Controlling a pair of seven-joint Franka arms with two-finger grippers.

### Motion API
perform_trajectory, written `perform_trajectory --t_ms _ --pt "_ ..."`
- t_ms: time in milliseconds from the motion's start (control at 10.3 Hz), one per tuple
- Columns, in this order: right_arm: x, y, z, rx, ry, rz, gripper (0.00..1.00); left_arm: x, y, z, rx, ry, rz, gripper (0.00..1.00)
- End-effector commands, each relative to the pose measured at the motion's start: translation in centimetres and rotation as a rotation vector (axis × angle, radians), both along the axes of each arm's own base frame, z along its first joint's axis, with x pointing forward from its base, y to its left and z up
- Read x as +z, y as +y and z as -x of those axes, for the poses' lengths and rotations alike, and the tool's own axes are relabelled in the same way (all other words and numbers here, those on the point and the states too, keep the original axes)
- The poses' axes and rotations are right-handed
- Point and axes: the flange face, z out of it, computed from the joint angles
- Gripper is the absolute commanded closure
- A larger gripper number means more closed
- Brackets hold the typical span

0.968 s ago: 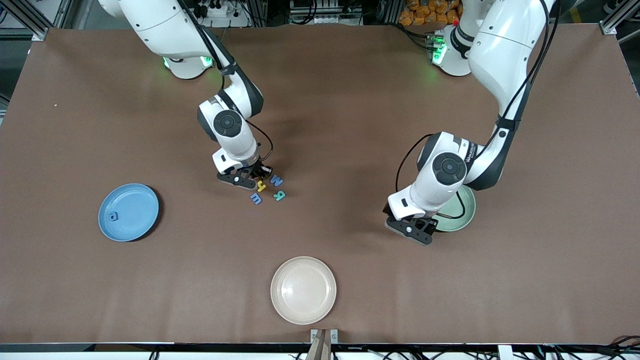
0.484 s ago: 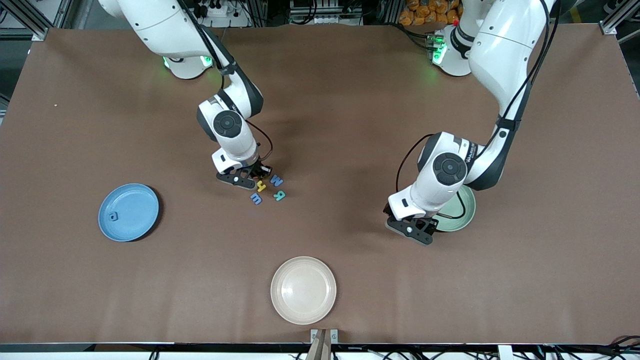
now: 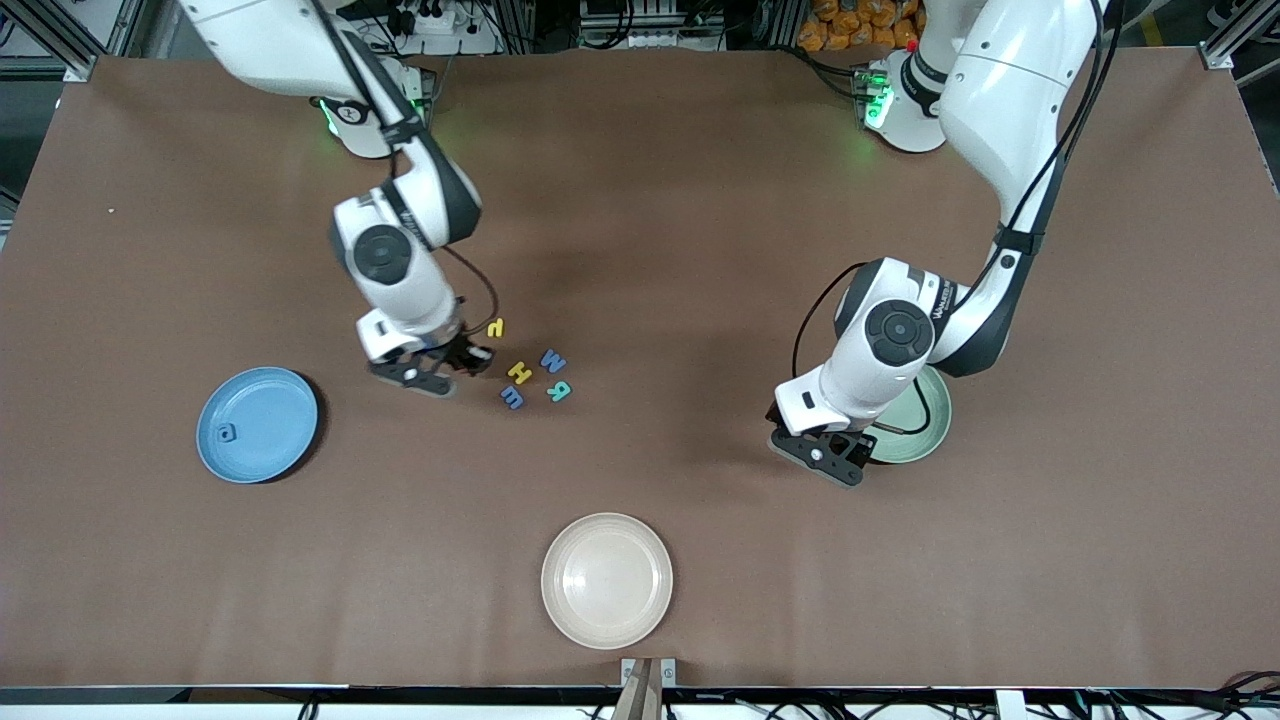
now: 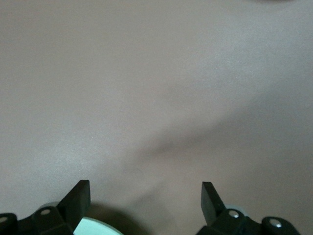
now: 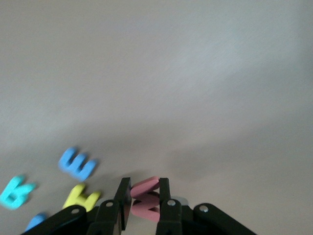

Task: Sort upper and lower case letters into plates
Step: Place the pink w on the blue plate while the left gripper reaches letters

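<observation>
The pink-red letter will leave my right gripper on the sky blue plate (image 3: 275, 428), beside the blue letter.
My right gripper (image 3: 460, 358) is shut on a pink-red letter (image 5: 146, 198) and holds it just above the table, beside the letter cluster. On the table lie a small yellow letter (image 3: 496, 327), a yellow H (image 3: 519, 372), a blue M (image 3: 553, 360), a teal R (image 3: 559, 391) and a blue m (image 3: 512, 398). The sky blue plate (image 3: 270, 405) holds one blue letter (image 3: 227, 433). My left gripper (image 3: 832, 453) is open and empty, low beside the mint green plate (image 3: 925, 425), whose rim shows in the left wrist view (image 4: 93, 228).
A cream-white plate (image 3: 607, 580) sits near the table's front edge, nearer to the front camera than the letters. The left arm hides part of the mint green plate. The right wrist view shows the blue m (image 5: 76, 164), yellow H (image 5: 83, 198) and teal R (image 5: 14, 192).
My right gripper has moved from over the letter cluster toward the sky blue plate with the pink-red letter in it, uncovering the small yellow letter. The left arm has not moved.
</observation>
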Motion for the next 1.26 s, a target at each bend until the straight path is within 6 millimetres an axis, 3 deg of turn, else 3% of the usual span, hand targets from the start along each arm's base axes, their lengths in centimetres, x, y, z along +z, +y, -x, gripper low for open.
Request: perform_trajectory --t_ms 0,97,194,290,387,484,678,775,871,968,1162 --pt "0.6 -8.3 -2.3 0.019 0.008 0.007 1.0 0.4 -0.2 -0.3 0.01 -0.012 0.017 0.0" --pt "0.9 -11.7 -3.1 0.026 0.003 0.009 1.0 -0.6 -0.8 -0.1 0.046 0.01 0.035 0.0" --pt "0.9 -15.0 -3.9 0.048 0.002 0.013 1.0 -1.7 -5.5 2.0 0.093 0.027 0.067 0.0" --pt "1.3 -18.7 -4.6 0.073 0.001 0.019 1.0 -1.1 -10.0 3.3 0.177 0.009 0.097 0.0" --pt "1.9 -21.9 -5.2 0.103 0.02 0.025 1.0 -1.3 -11.5 3.6 0.207 -0.001 0.102 0.0" --pt "2.3 -23.6 -5.8 0.13 0.039 0.03 1.0 -1.0 -12.8 3.6 0.169 -0.025 0.096 0.0" --pt "2.0 -26.9 -7.0 0.132 0.041 0.033 0.96 -2.1 -19.0 4.7 0.068 -0.103 0.141 0.0" --pt "1.6 -28.2 -7.5 0.118 0.031 0.035 0.29 -3.2 -20.8 4.6 0.051 -0.156 0.198 0.0" --pt "1.6 -28.8 -8.3 0.109 0.023 0.035 0.0 -4.4 -22.0 4.8 0.034 -0.195 0.237 0.0" --pt "1.5 -29.2 -8.5 0.105 0.02 0.037 0.0 -4.7 -23.9 6.3 -0.028 -0.223 0.216 0.0" --pt "1.7 -29.3 -8.9 0.103 0.014 0.038 0.0 -3.3 -25.8 7.6 -0.066 -0.289 0.192 0.0"
